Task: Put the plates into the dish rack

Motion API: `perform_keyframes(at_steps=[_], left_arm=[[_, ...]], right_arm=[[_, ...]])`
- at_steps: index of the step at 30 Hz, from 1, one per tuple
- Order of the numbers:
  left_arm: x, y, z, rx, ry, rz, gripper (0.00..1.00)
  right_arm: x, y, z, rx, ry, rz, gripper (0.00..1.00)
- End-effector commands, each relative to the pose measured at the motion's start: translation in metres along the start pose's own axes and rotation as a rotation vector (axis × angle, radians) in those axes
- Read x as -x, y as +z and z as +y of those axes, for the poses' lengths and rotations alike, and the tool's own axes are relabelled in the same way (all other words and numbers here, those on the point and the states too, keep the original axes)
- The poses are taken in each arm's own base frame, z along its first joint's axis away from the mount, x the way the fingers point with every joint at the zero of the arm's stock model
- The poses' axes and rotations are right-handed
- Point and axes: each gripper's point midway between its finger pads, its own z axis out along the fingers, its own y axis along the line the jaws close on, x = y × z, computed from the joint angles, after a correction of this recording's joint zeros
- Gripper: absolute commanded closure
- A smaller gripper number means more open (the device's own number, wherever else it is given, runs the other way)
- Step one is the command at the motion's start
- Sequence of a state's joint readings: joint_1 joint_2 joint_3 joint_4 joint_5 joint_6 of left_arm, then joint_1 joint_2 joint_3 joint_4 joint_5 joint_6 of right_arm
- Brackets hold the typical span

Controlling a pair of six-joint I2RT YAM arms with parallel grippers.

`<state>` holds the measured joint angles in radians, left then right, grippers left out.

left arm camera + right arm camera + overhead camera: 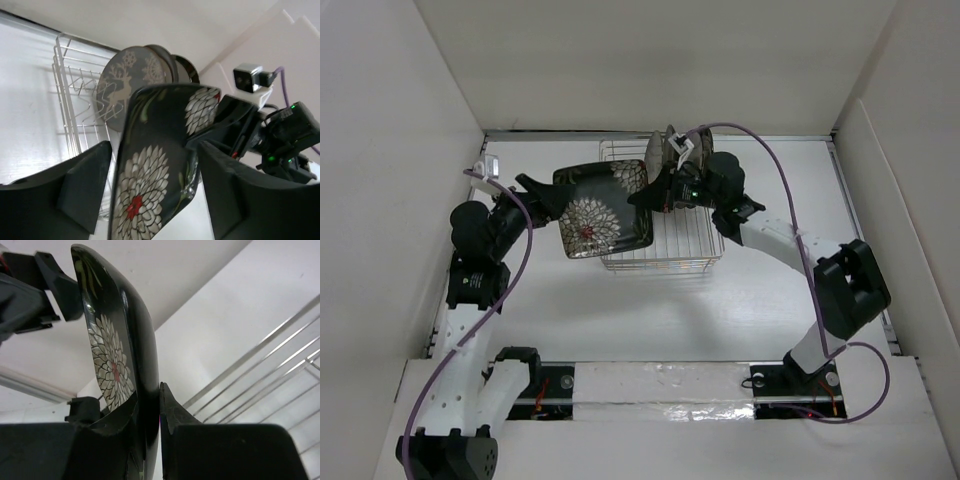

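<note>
Next, my right gripper releases the black square plate upright in the bare rack slot (632, 150) beside the standing round plates.
A black square plate (602, 210) with white flowers hangs tilted over the left end of the silver wire dish rack (665, 245). My right gripper (655, 192) is shut on its right edge; in the right wrist view the fingers (172, 412) pinch the plate's rim (120, 340). My left gripper (545, 200) is open at the plate's left edge. In the left wrist view its fingers (85, 185) stand wide apart either side of the plate (150, 185). A grey round plate (122, 87) and two more round plates (167, 60) stand upright in the rack (70, 75).
The standing plates (662, 150) fill the rack's far end; its near slots (675, 240) are bare wire. White walls enclose the table on the left, back and right. The right arm's purple cable (780, 165) arcs over the rack's right side.
</note>
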<state>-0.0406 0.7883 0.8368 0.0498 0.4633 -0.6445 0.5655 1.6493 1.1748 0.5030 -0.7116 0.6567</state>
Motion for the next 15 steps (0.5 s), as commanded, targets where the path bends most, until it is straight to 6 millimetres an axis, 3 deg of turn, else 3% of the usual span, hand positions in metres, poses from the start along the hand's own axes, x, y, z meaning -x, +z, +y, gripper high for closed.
perform_keyframes(at_steps=[1,4,6,7,9,10,15], left_arm=[[0.040,-0.007,-0.028,-0.064,0.080,-0.150,0.32],[0.050,-0.011,-0.010,0.055,0.115,-0.192,0.24],[0.055,-0.015,-0.003,0.105,0.138,-0.224,0.23],[0.061,-0.019,0.000,0.131,0.142,-0.257,0.22],[0.059,-0.020,0.004,0.143,0.144,-0.261,0.23],[0.055,-0.018,0.004,0.141,0.153,-0.247,0.24],[0.038,-0.014,0.002,0.115,0.161,-0.199,0.31]], right_arm=[[0.044,-0.011,0.030,0.018,-0.116,-0.118,1.00],[0.059,-0.023,0.024,-0.056,-0.119,-0.143,1.00],[0.067,-0.027,0.030,-0.072,-0.133,-0.160,1.00],[0.081,-0.029,0.032,-0.104,-0.148,-0.192,1.00],[0.090,-0.035,0.024,-0.197,-0.147,-0.205,1.00],[0.110,-0.041,0.027,-0.249,-0.172,-0.266,1.00],[0.153,-0.067,0.022,-0.492,-0.180,-0.431,1.00]])
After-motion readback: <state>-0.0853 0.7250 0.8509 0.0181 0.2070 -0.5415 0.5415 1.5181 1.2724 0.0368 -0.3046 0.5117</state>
